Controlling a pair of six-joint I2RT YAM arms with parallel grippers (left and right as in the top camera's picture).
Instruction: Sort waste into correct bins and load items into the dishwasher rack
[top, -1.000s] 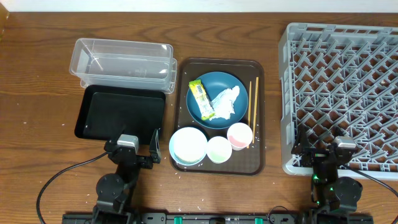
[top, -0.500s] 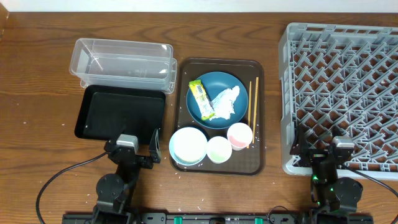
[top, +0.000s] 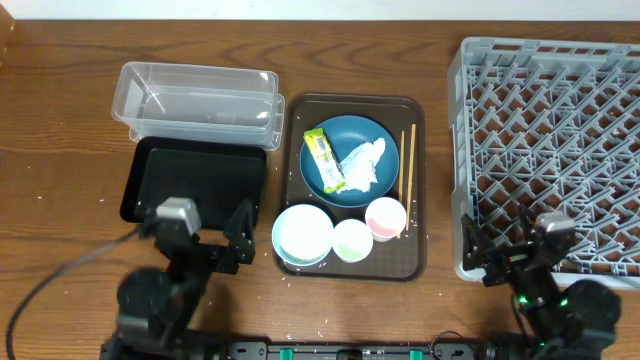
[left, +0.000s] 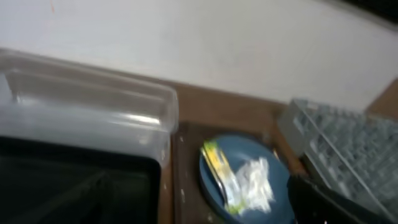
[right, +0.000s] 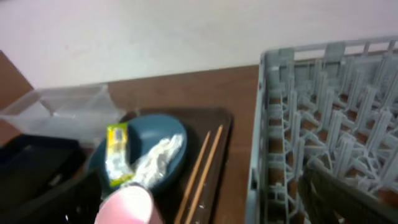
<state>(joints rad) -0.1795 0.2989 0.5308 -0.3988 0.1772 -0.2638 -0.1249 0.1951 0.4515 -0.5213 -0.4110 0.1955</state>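
I will close my left gripper on the whitish cup's rim (top: 335, 240), on the side beside the light blue bowl.
On the brown serving tray (top: 415, 262) a dark blue dish (top: 345, 138) holds the yellow-green wrapper (top: 323, 160) and white tissue (top: 363, 166). Chopsticks (top: 408, 165) lie to its right. In front stand the light blue bowl (top: 302, 234), the whitish cup (top: 352, 240) and the pink cup (top: 385, 217). My left gripper (top: 210, 240) is open and empty over the near edge of the black tray (top: 195, 180). My right gripper (top: 515, 255) is open and empty at the near left corner of the grey rack (top: 550, 140). The clear tub (top: 195, 100) stands behind the black tray.
The right wrist view shows the pink cup (right: 127, 205) close below, the chopsticks (right: 202, 168) and the rack wall (right: 261, 143). Small white specks lie on the table by the serving tray's front left corner (top: 283, 278). Cables run along the front edge.
Both arms have lifted from their rest pose; the left wrist shifted left and the right one slightly right. No object on the table has moved.
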